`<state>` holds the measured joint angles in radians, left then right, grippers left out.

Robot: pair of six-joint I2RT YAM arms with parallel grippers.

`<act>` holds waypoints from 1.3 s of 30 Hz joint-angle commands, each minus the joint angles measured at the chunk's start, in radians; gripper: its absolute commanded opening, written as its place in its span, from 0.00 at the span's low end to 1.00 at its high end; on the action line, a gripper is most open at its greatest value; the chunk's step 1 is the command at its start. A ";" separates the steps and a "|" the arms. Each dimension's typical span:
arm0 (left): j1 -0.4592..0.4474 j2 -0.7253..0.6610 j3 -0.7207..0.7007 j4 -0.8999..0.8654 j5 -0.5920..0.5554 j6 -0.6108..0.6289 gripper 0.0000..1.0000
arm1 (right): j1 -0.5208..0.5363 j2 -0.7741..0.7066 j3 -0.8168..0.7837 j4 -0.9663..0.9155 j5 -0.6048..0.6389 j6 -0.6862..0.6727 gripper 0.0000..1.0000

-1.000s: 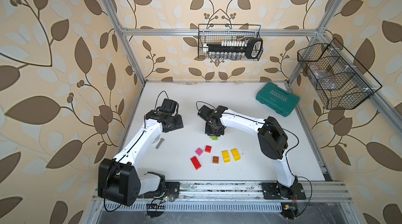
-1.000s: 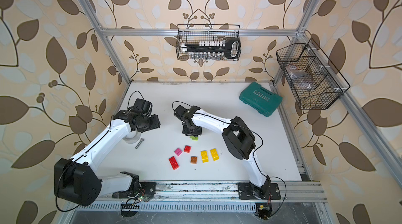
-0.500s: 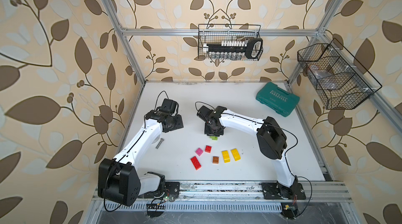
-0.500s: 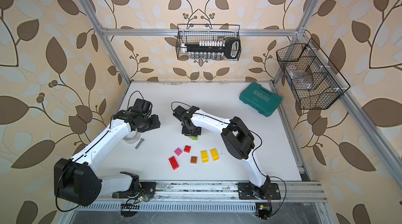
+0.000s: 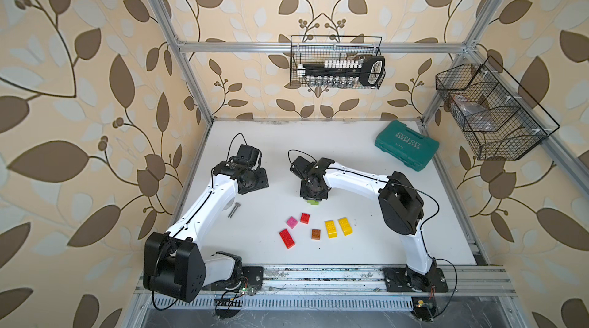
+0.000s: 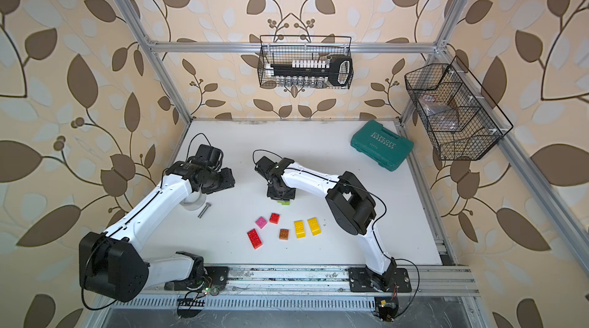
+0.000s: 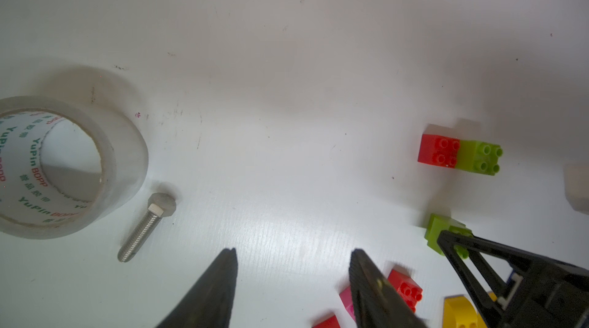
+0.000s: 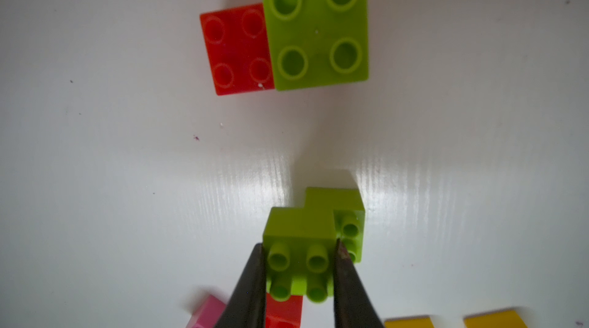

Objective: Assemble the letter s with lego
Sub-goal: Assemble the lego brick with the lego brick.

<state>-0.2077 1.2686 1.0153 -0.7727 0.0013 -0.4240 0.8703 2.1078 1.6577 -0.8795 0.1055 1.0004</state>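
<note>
Next, I open my right gripper, turn the wrist and grip its flush sides (image 8: 299,223) before stacking, because the green piece's step sticks out under one of that gripper's fingers.
My right gripper (image 8: 299,246) is shut on a lime green lego piece (image 8: 301,224), two green bricks joined in a step with the studs facing the wrist camera. It sits low over the table; in both top views only its edge (image 5: 313,202) (image 6: 283,202) shows under the wrist. Just beyond it lies a red and green joined pair (image 8: 283,33) (image 7: 459,151), hidden by the arm in the top views. Nearer the front are loose bricks: pink (image 5: 291,222), red square (image 5: 305,217), red oblong (image 5: 287,238), brown (image 5: 316,234) and two yellow (image 5: 338,227). My left gripper (image 7: 293,253) is open and holds nothing.
A clear tape roll (image 7: 63,167) and a steel bolt (image 7: 146,227) (image 5: 233,209) lie by the left arm. A teal case (image 5: 406,144) sits at the back right. Wire baskets hang on the back wall (image 5: 338,66) and on the right wall (image 5: 490,112).
The right wrist has edged slightly down. The green piece stays at the same spot, and the left arm has not moved.
</note>
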 commanded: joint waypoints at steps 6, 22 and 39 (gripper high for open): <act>0.013 -0.030 -0.006 0.011 0.008 0.013 0.59 | 0.006 0.023 -0.036 -0.046 0.016 0.004 0.00; 0.013 -0.040 -0.009 0.010 -0.009 0.011 0.65 | 0.006 -0.003 0.086 -0.088 -0.014 -0.089 0.53; 0.013 -0.015 -0.002 0.037 0.083 0.043 0.63 | -0.046 -0.490 -0.264 0.247 -0.104 -1.356 0.62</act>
<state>-0.2077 1.2556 1.0107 -0.7578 0.0353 -0.4156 0.8436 1.5784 1.4330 -0.6590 0.0937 0.0223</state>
